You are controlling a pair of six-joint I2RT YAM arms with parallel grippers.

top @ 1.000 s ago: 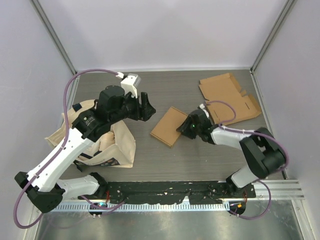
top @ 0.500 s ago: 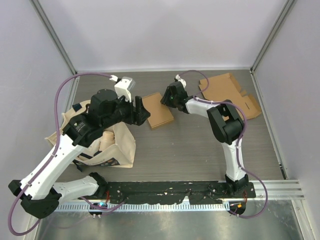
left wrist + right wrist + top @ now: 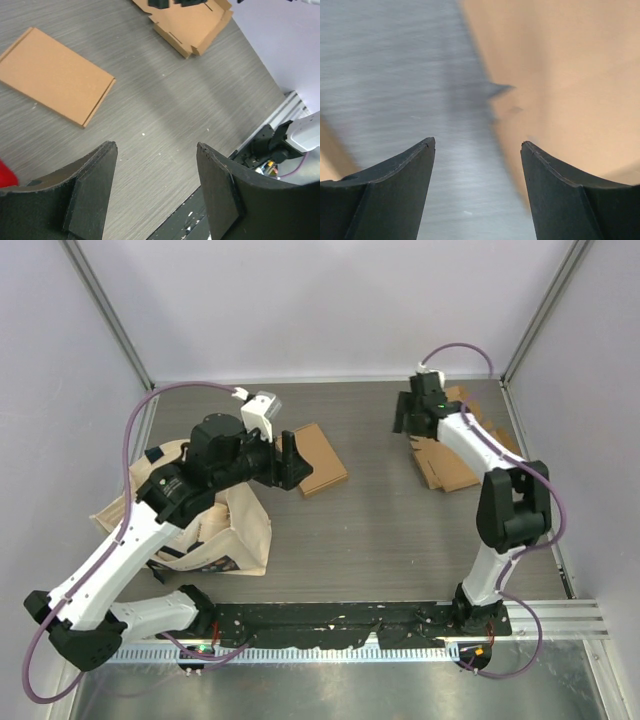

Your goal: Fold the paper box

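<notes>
My right gripper is going to close on the cardboard blank's notched edge [image 3: 415,448] [image 3: 501,116], the one that faces the closed paper box.
A closed, flat brown paper box [image 3: 320,460] lies on the table at the back centre, and it shows in the left wrist view at the upper left as the box [image 3: 56,76]. My left gripper [image 3: 295,462] hovers just left of it, open and empty, as gripper [image 3: 157,150] over bare table. A flat, unfolded cardboard blank [image 3: 447,467] lies at the back right, also seen as the blank [image 3: 192,24]. My right gripper [image 3: 403,423] hangs open at its left edge; in its own blurred view the gripper [image 3: 477,145] straddles the edge of the cardboard [image 3: 565,75].
A beige cloth bag [image 3: 238,532] with items inside slumps at the left under my left arm. Metal frame posts and white walls bound the table at the back and sides. A rail [image 3: 340,625] runs along the near edge.
My right gripper carried the folded box from the centre to the back beside my left gripper, let go of it, and swung to the back right over the cardboard blank. My left arm barely moved.
</notes>
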